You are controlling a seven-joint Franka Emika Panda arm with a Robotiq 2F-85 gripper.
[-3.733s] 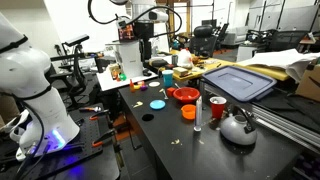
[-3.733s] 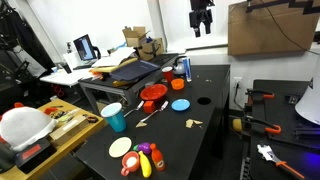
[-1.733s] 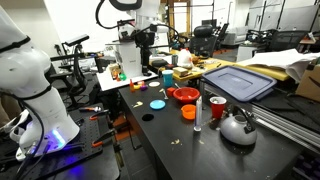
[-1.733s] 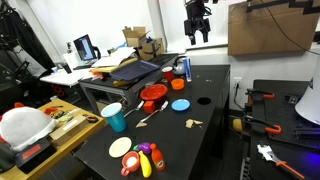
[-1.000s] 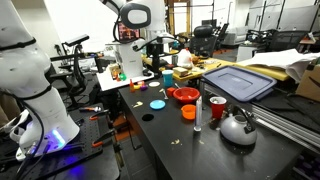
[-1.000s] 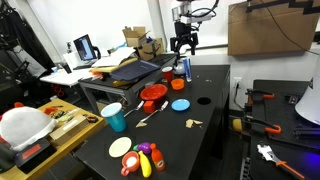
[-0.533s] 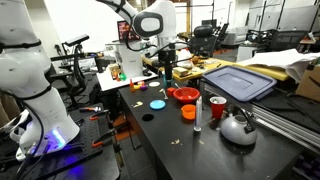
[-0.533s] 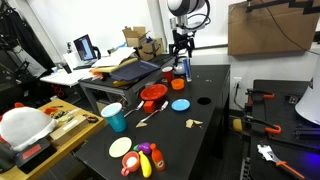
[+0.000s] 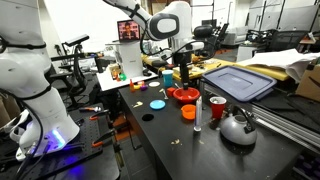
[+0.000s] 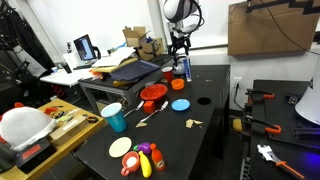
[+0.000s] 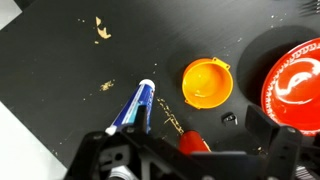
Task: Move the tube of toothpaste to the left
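Note:
I should next move my gripper to the top end (image 9: 198, 99) (image 11: 117, 124) of the tube of toothpaste, next to the small orange cup, and close it there.
The tube of toothpaste (image 9: 197, 113) stands upright on the black table, slim and pale, just left of the red cup (image 9: 217, 107) and the silver kettle (image 9: 238, 127). In the wrist view the tube (image 11: 140, 104) shows white and blue with its cap down, by the left finger. My gripper (image 9: 182, 74) hangs above the table behind the red bowl (image 9: 186, 95), higher than the tube and apart from it. It also shows in an exterior view (image 10: 180, 48). In the wrist view the gripper (image 11: 200, 120) is open and empty, with the red cup (image 11: 195, 143) partly hidden behind it.
A small orange cup (image 9: 188, 112) sits beside the tube; it also shows in the wrist view (image 11: 205, 82). A blue lid (image 9: 157, 103) lies left of the bowl. A blue-grey bin lid (image 9: 240, 82) and cardboard lie behind. Toy food (image 10: 140, 158) sits at the table's far end.
The arm has swung across and come down from high above the table's back edge to just above the red bowl and the cups. The objects on the table have not moved.

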